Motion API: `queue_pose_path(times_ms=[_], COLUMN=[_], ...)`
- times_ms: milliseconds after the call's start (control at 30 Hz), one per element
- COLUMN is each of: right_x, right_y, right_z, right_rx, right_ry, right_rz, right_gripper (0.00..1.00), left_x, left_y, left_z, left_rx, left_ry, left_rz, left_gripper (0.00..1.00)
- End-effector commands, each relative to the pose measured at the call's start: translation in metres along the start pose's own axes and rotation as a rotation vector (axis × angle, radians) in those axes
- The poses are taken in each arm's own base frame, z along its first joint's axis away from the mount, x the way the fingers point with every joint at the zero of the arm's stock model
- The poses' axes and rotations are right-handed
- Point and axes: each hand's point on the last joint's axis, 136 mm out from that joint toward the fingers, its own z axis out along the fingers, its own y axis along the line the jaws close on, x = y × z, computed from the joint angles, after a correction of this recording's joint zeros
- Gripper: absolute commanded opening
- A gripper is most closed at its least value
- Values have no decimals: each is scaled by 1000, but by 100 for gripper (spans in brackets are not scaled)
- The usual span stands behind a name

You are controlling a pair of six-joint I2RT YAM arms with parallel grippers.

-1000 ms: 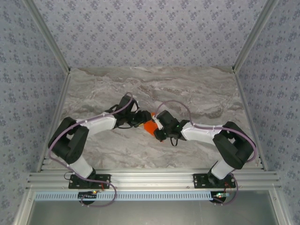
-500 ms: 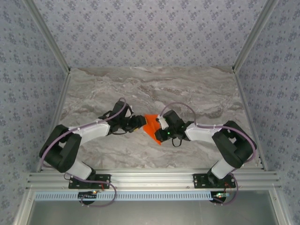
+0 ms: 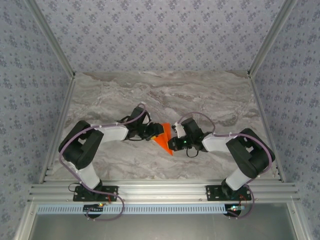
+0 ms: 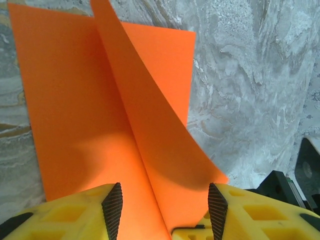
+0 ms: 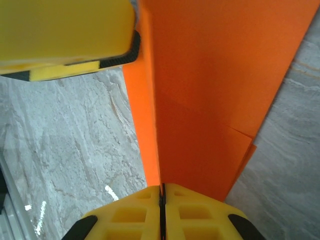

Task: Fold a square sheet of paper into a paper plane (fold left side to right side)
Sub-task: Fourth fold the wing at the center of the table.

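The raised flap's wide end stands free while my right gripper pinches near its narrow end, so I need to open and take the flap's edge nearer that wide end [image 4: 197,152].
The square sheet of paper [image 3: 163,136] is bright orange and creased, lying mid-table between both grippers. In the left wrist view one flap of the paper [image 4: 150,115] rises along a centre crease while the rest lies flat. My left gripper [image 4: 165,200] is open, its dark pads standing wide on either side of that raised flap without touching it. It comes at the sheet from the left [image 3: 151,132]. My right gripper [image 5: 161,188] is shut on the edge of the upright paper [image 5: 215,85], gripping it from the right [image 3: 173,141].
The grey marble table [image 3: 210,100] stretches behind and to both sides. Patterned walls and metal rails [image 3: 160,191] enclose it. A yellow left finger [image 5: 65,30] shows at the top of the right wrist view, close to the paper. The right arm's black body [image 4: 295,182] sits beside the sheet.
The left gripper drew back to the left, then came in again up to the paper's left side. The right gripper closed on the sheet and shifted slightly right, exposing more orange.
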Motion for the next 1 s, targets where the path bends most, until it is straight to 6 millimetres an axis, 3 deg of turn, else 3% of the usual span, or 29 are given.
queue_pose_path(times_ms=[0, 133, 633, 967], right_x=[-1, -3, 4, -2], right_y=[5, 4, -5, 0], right_z=[-1, -1, 7, 2], right_rx=[-56, -80, -74, -95], right_ry=[-13, -25, 11, 3], right_rz=[37, 71, 109, 103], right_gripper=[7, 7, 9, 21], left_x=[-5, -3, 3, 6], left_y=[-13, -9, 19, 29], left_z=[7, 12, 23, 25], left_rx=[27, 15, -99, -134], left_ry=[11, 22, 51, 61], left_rz=[11, 9, -19, -32], left_gripper=[48, 40, 42, 43])
